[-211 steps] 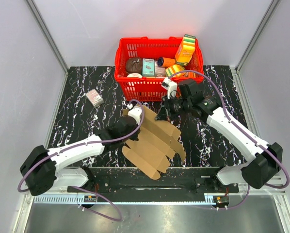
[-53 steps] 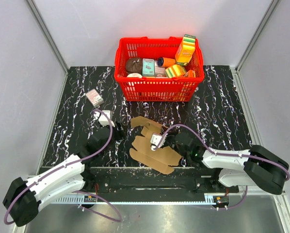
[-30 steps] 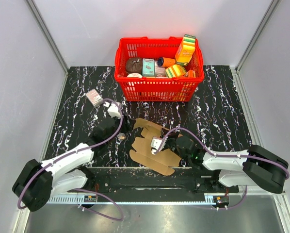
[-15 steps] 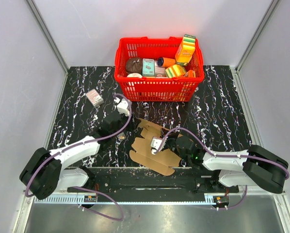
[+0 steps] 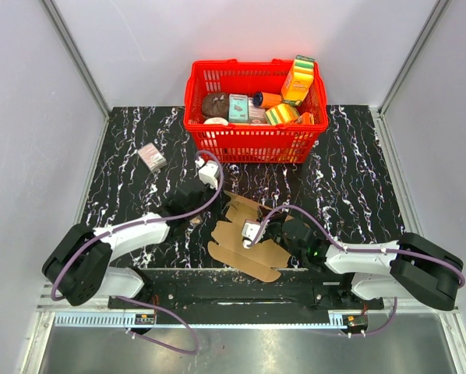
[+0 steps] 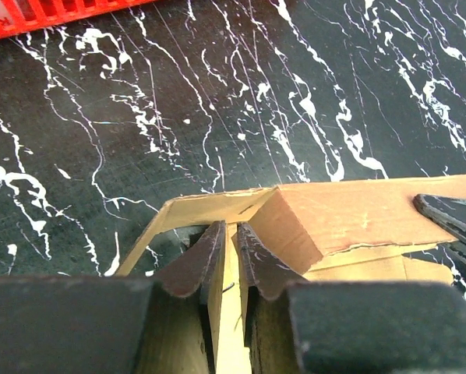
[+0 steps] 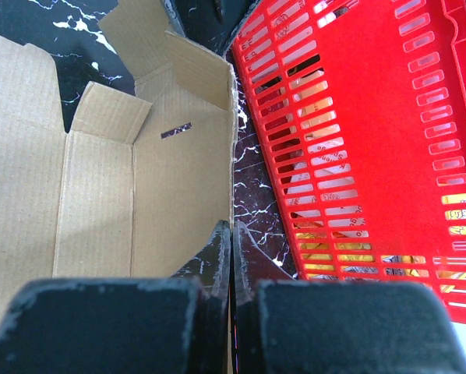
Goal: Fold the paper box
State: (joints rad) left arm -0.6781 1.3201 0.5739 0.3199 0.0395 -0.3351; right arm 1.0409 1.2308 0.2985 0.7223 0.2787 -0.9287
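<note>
My left gripper is closed inside the splayed side flap of the paper box, so I should open the gripper, grab the flap by its loose end [image 6: 128, 265] and swing the flap inward.
The brown paper box [image 5: 237, 248] lies half unfolded near the table's front edge, between my two grippers. My left gripper [image 5: 216, 193] is at its far left flap. In the left wrist view the left gripper [image 6: 231, 235] is nearly shut on nothing, with the inside of the box [image 6: 350, 218] showing between the fingers. My right gripper [image 5: 263, 226] is at the box's right side. In the right wrist view the right gripper [image 7: 231, 232] is shut on the box's edge, with the open panels [image 7: 100, 195] spread to the left.
The red basket [image 5: 217, 144] of packages stands at the back, close beyond the box, and fills the right of the right wrist view [image 7: 373, 117]. A small pinkish-grey box [image 5: 151, 157] lies at the left. A small scrap [image 5: 194, 220] lies beside the left arm.
My left arm has swung rightward to the box, and its gripper is now at the far left flap. The right gripper has stayed on the box.
</note>
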